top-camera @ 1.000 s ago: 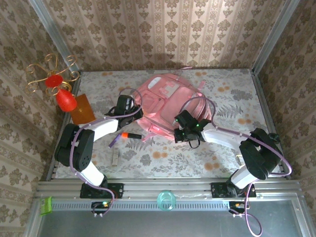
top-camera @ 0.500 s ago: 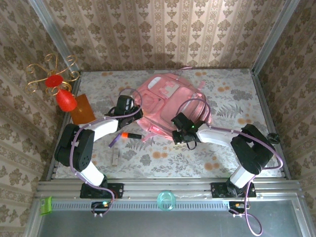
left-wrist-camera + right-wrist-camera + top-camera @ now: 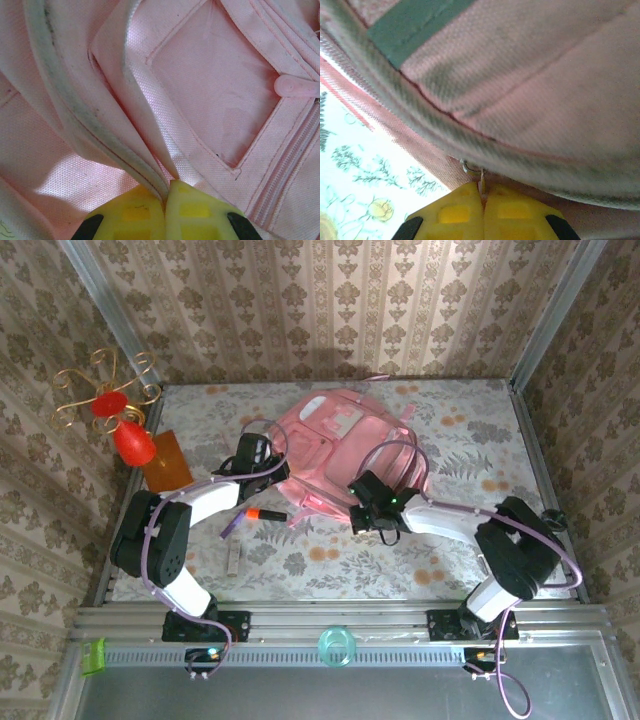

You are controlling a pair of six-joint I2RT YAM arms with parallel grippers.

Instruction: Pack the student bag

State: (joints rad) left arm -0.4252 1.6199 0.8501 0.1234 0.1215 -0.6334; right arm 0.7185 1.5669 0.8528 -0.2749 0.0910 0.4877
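Observation:
The zip pull is far from the fold that my left gripper pinches, so I will ease the pull back and grip the seam [image 3: 330, 508] next to it with my left gripper.
The student bag [image 3: 335, 440], a pink fabric backpack, lies flat at the middle back of the table. My left gripper [image 3: 268, 466] is at its left edge. In the left wrist view its yellow fingers [image 3: 135, 212] are shut on a fold of the bag's grey-piped pink fabric [image 3: 75, 107]. My right gripper [image 3: 364, 506] is at the bag's near edge. In the right wrist view the gripper [image 3: 482, 189] is shut on a small metal zip pull [image 3: 481, 175] under the bag's piped seam [image 3: 470, 135].
An orange-capped marker [image 3: 265, 513], a purple pen [image 3: 231, 524] and a small grey item [image 3: 233, 559] lie near the left arm. An orange block [image 3: 166, 460] and a red ornament with gold wire [image 3: 122, 425] stand at the left edge. A teal ring [image 3: 337, 645] sits on the front rail.
My right gripper has slid a little to the left along the bag's near edge, and its arm has shifted. The left arm and the bag have stayed put.

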